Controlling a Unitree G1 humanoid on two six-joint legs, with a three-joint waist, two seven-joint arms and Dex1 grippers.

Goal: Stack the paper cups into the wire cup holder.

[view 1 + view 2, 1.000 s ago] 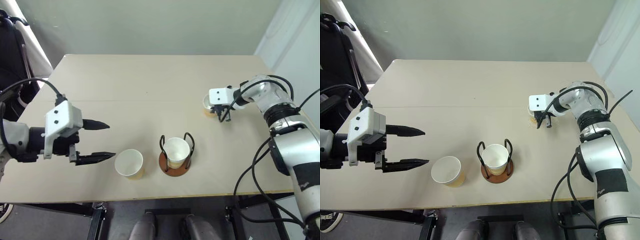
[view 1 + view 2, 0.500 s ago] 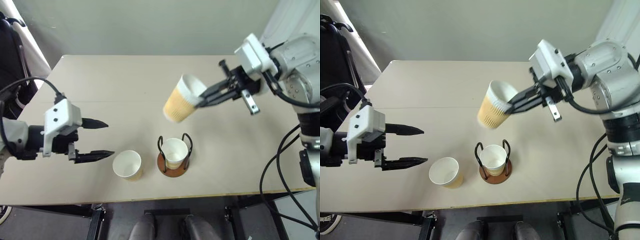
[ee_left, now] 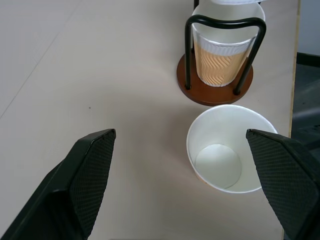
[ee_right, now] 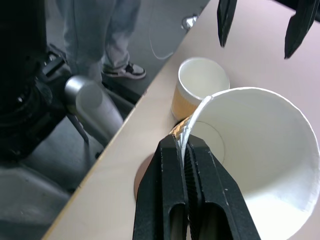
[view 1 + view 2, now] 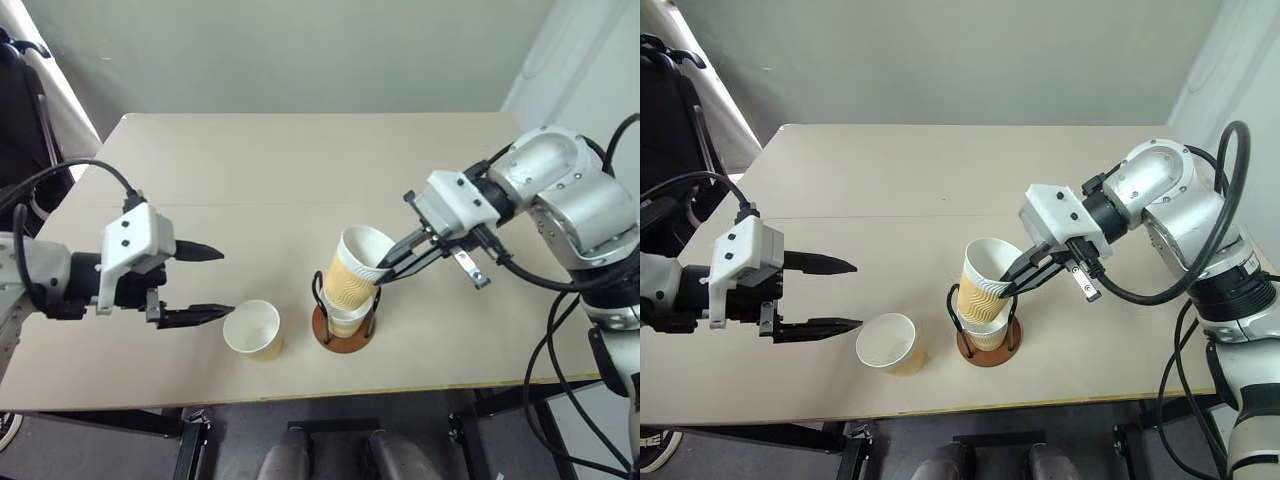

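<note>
My right gripper is to let go of its paper cup nested inside the cup standing (image 5: 348, 299) between the wire loops of the holder.
The wire cup holder (image 5: 338, 341) stands near the table's front edge with one paper cup (image 3: 223, 64) in it. A second paper cup (image 5: 353, 272) leans to the right, its lower end between the wire loops at the mouth of the cup in the holder. My right gripper (image 5: 386, 267) is shut on this cup's rim, one finger inside and one outside, as the right wrist view shows at the fingertips (image 4: 176, 145). A third paper cup (image 5: 253, 330) stands upright just left of the holder. My left gripper (image 5: 217, 283) hovers open to the left of that cup, empty.
The beige table (image 5: 280, 170) reaches far back behind the cups. Its front edge (image 5: 300, 398) runs close below the holder and the loose cup. A person's legs (image 4: 100, 35) stand beside the table in the right wrist view. Dark equipment (image 5: 20, 110) sits off the table's left side.
My right gripper lifted a cup from the table's right side, carried it leftward and lowered it onto the cup in the holder. The left gripper stayed open in place.
</note>
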